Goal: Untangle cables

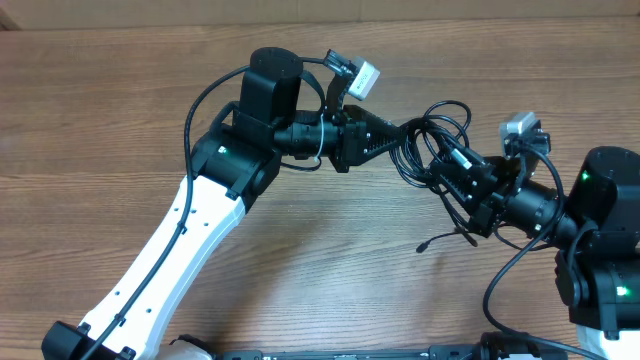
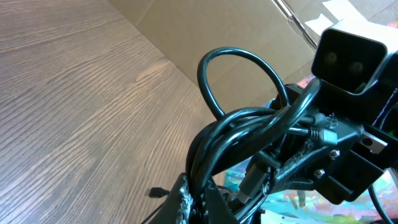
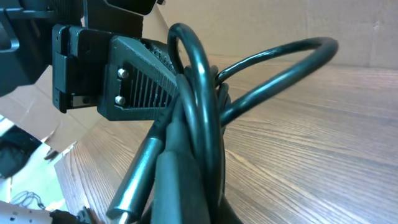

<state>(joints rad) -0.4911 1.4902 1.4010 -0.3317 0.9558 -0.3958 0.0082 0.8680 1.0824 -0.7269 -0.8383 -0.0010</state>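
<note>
The bundle in my right gripper has crossed loops that my left gripper pinches, so next my left gripper opens and takes the cords nearer my right gripper (image 1: 435, 154).
The cables (image 1: 437, 124) form a tangled bundle of thin black loops, held off the wooden table between my two grippers. From the left, my left gripper (image 1: 400, 131) is shut on the bundle; in the left wrist view the cords (image 2: 249, 121) run down between its fingers (image 2: 198, 196). My right gripper (image 1: 447, 158) comes in from the right and is shut on the same bundle. The right wrist view shows the cords (image 3: 199, 93) filling the space at its jaws (image 3: 205, 211), with a metal plug (image 3: 134, 186) beside them. One loose plug end (image 1: 424, 246) hangs down to the table.
The left gripper's ribbed body (image 3: 124, 81) sits close ahead of the right wrist camera. The right arm's camera housing (image 2: 348, 56) is close to the left gripper. A cardboard wall (image 1: 500, 8) stands along the table's far edge.
</note>
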